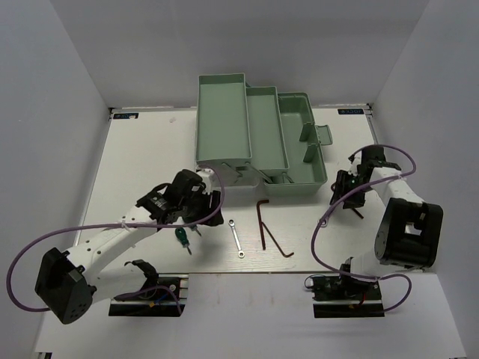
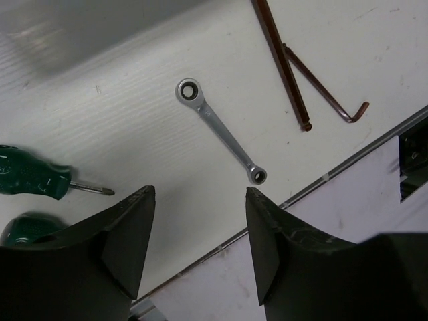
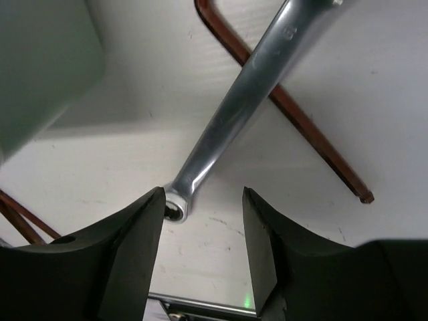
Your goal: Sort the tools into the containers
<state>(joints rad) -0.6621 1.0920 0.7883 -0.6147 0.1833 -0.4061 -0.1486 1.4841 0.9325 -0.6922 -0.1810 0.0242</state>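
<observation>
My left gripper is going to close on the small silver wrench's handle (image 1: 238, 244) (image 2: 233, 145), nearer to its smaller ring by the front edge of the table.
The small silver wrench (image 2: 221, 130) (image 1: 236, 238) lies flat on the table ahead of my left gripper (image 2: 200, 194) (image 1: 196, 217), which is open with nothing between its fingers. Two dark hex keys (image 2: 284, 67) (image 1: 263, 222) lie beyond it. A green-handled screwdriver (image 2: 33, 179) (image 1: 182, 238) lies to its left, and a second green handle (image 2: 27, 229) peeks out by the left finger. My right gripper (image 3: 204, 194) (image 1: 348, 200) hangs open just over the ring end of the longer wrench (image 3: 247, 93), which lies across another hex key (image 3: 301, 127). The mint-green toolbox (image 1: 247, 134) stands open at the back.
The toolbox's corner (image 3: 40, 60) sits close to the right gripper's upper left. The table's front edge (image 2: 348, 164) runs just on the near side of the small wrench. Purple cables loop beside both arms.
</observation>
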